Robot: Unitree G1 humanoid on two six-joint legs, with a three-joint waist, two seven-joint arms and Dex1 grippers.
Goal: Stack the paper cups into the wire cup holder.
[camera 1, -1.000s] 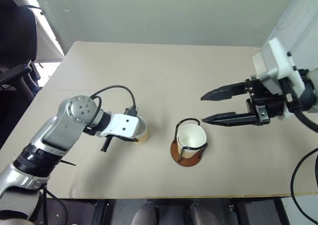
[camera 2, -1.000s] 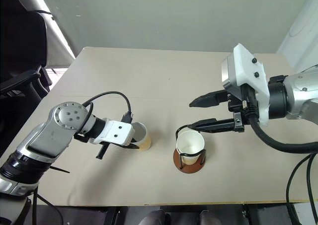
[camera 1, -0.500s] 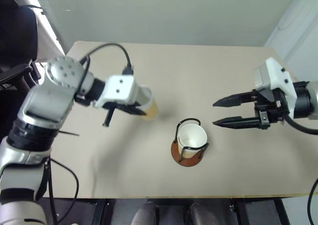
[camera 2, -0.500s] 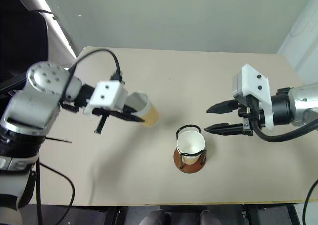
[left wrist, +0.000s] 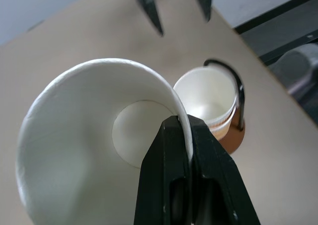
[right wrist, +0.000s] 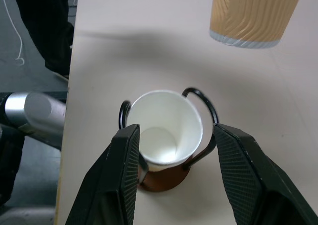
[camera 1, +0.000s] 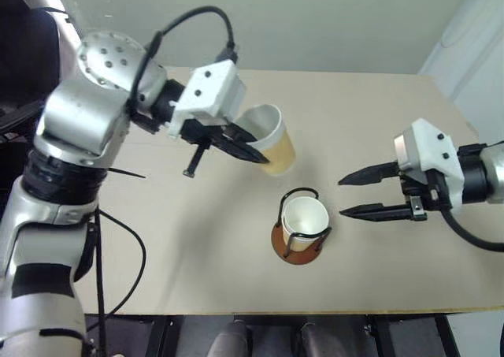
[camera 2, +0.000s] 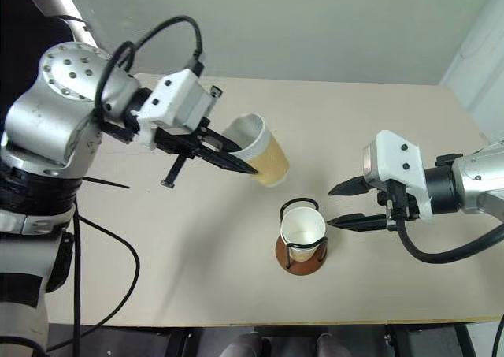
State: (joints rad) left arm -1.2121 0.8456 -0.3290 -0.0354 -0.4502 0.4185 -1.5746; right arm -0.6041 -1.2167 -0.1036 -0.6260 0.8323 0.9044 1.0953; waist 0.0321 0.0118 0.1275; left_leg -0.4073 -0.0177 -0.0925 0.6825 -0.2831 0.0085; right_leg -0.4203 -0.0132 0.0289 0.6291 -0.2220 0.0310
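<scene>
Next, I let go of the tan paper cup with my left gripper inside the other paper cup [camera 1: 305, 214] [left wrist: 206, 97] that stands in the wire holder. The tan cup is tilted above the table now.
My left gripper [camera 1: 253, 154] is shut on the rim of a tan paper cup [camera 1: 272, 143]. It holds the cup tilted in the air, above the table and up-left of the wire cup holder [camera 1: 293, 251]. In the left wrist view the fingers [left wrist: 182, 135] pinch the white rim. The holder's reddish base and black wire loops stand near the table's front, with another paper cup [camera 1: 304, 217] upright inside. My right gripper [camera 1: 342, 197] hovers open just right of the holder, and its fingers [right wrist: 126, 155] straddle the holder in the right wrist view.
The beige table [camera 1: 354, 113] spreads wide behind and to both sides of the holder. Its front edge runs close below the holder. A dark chair [camera 1: 24, 65] stands off the table's left edge. A black cable [camera 1: 201, 18] loops over my left wrist.
My left gripper has lifted the paper cup off the table and carried it up and rightward, nearer the holder. My right gripper has drawn back a little to the right and sunk slightly.
</scene>
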